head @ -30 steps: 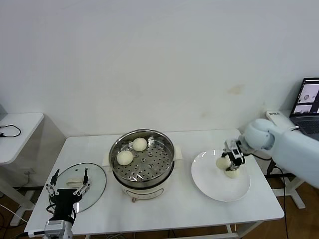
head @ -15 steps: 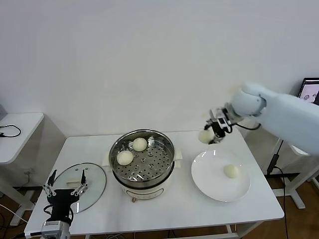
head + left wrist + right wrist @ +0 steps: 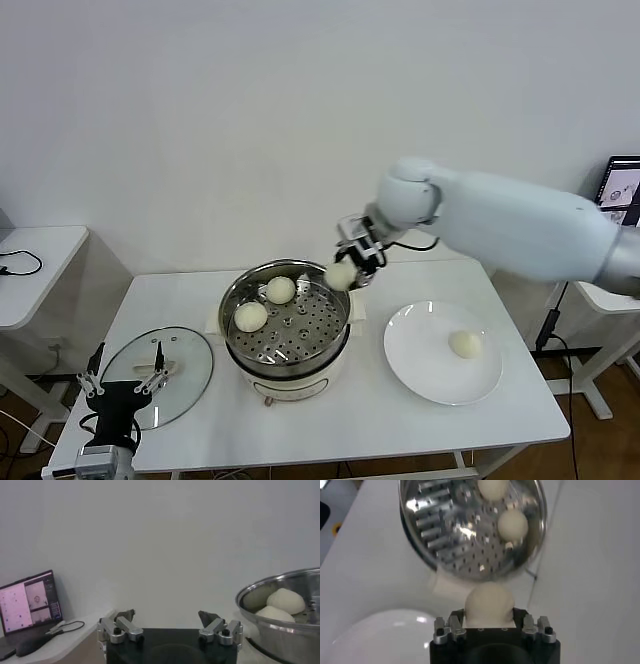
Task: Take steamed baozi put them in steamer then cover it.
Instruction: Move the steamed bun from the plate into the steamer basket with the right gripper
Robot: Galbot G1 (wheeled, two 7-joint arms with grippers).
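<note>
I will use my right gripper to set the off-white baozi down and let it go on the perforated tray's near side [image 3: 277, 345] [image 3: 447, 509], in front of the two baozi.
My right gripper [image 3: 345, 270] is shut on an off-white baozi [image 3: 340, 276], held in the air above the steamer's right rim. From the right wrist the same baozi [image 3: 489, 603] fills the jaws just outside the pot's edge. The steel steamer [image 3: 333, 335] holds two baozi [image 3: 280, 290] [image 3: 250, 316] on its perforated tray. One more baozi [image 3: 464, 344] lies on the white plate [image 3: 420, 372]. The glass cover [image 3: 195, 355] rests flat on the table left of the steamer. My left gripper [image 3: 122, 380] hangs open low at the front left, near the cover's front edge.
A laptop [image 3: 622, 193] stands at the far right on a side stand. A small white side table [image 3: 40, 262] with a cable is at the far left. The white table's front edge [image 3: 330, 455] runs close below the steamer and plate.
My right gripper lifted a baozi off the plate and carried it left and up to the steamer's right rim. One baozi stays on the plate. The left gripper drifted slightly left.
</note>
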